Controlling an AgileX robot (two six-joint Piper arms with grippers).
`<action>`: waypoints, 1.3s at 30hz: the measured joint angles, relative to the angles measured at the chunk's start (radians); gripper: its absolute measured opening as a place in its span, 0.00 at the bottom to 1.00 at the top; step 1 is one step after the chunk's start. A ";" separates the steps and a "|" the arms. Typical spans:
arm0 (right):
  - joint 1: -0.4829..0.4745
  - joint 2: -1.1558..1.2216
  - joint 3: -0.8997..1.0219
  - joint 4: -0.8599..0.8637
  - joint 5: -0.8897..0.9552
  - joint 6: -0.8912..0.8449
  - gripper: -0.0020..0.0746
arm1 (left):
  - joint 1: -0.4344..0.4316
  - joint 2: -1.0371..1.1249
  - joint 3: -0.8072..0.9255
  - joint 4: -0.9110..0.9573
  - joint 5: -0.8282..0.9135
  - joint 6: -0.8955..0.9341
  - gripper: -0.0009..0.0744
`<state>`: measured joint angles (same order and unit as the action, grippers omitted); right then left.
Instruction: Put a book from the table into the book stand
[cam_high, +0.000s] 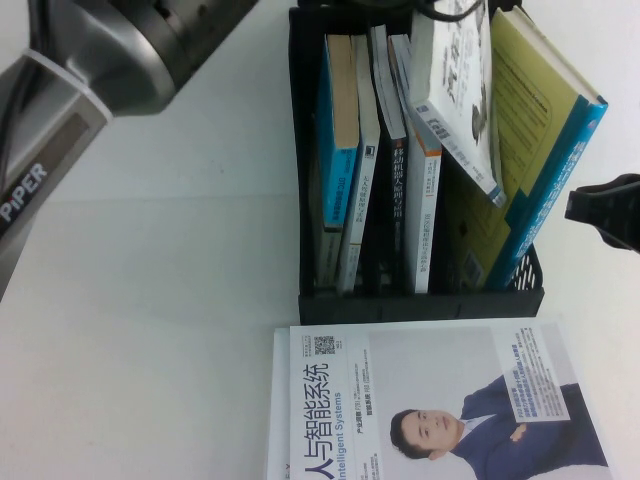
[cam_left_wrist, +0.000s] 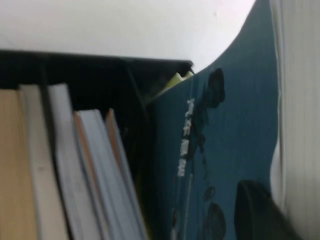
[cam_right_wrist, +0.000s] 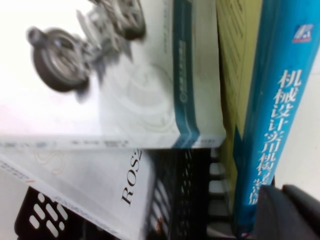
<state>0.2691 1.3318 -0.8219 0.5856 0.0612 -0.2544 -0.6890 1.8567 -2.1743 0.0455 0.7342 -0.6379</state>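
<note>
Next, my left gripper lets go of the white-covered book in the black book stand, leaning against the olive-yellow book (cam_high: 508, 165).
The book (cam_high: 455, 75), white-covered with grey car-suspension pictures, hangs tilted over the right slots of the black book stand (cam_high: 420, 300). In the left wrist view its dark teal back cover (cam_left_wrist: 225, 150) fills the middle. My left gripper (cam_left_wrist: 272, 205) is shut on it, with one dark finger (cam_left_wrist: 255, 210) pressed on the back cover and the other hidden behind the book. In the right wrist view the book's front cover (cam_right_wrist: 100, 75) shows above the stand's mesh (cam_right_wrist: 45, 215). My right gripper (cam_high: 605, 210) hovers just right of the stand.
Several books stand in the left and middle slots (cam_high: 350, 150). An olive-yellow book with a blue spine (cam_high: 545, 150) leans in the rightmost slot, close to my right gripper. A white book showing a man in a dark suit (cam_high: 430, 400) lies on the white table (cam_high: 150, 300) in front of the stand.
</note>
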 joint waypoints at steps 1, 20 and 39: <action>0.000 0.000 0.000 0.000 0.000 0.000 0.02 | -0.010 0.005 0.000 -0.007 -0.005 0.000 0.16; 0.000 -0.010 -0.002 0.000 0.096 -0.006 0.02 | 0.059 0.122 0.000 -0.056 -0.117 -0.007 0.16; 0.000 -0.022 -0.007 0.000 0.108 -0.061 0.02 | 0.063 0.131 -0.080 -0.097 -0.259 0.040 0.66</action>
<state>0.2691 1.3103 -0.8289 0.5856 0.1689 -0.3155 -0.6263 1.9880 -2.2545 -0.0514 0.4752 -0.5983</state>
